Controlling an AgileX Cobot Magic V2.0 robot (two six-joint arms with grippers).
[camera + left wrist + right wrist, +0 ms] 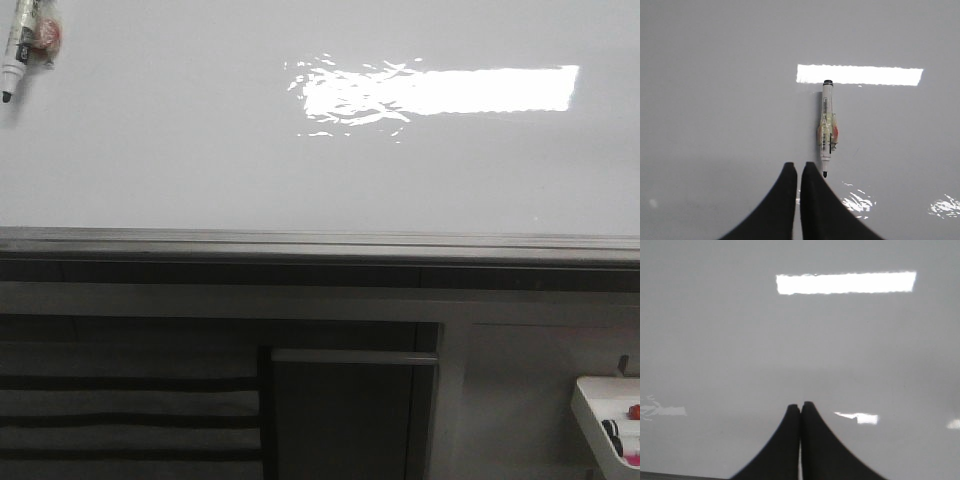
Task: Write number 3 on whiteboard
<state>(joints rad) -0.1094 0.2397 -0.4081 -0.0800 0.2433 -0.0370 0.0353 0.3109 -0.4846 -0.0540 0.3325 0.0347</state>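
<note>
My left gripper needs to go to the white marker next and close on the end of its body (16, 64) (826, 152), just behind the black tip.
The whiteboard (200, 150) is glossy white, with a bright light reflection and a grey metal rail (320, 243) along its near edge. No number 3 shows on it. A white marker with a black tip (22, 45) lies on the board at the far left. It also shows in the left wrist view (827, 129), tip pointing toward the fingers. My left gripper (798, 166) is shut and empty, well above the board, away from the marker's tip. My right gripper (800, 406) is shut and empty over bare board (790, 340). Neither gripper shows in the front view.
Below the rail are a grey frame (530, 380) and a dark opening with slats (130, 410). A white tray (608, 405) holding small items stands at the lower right.
</note>
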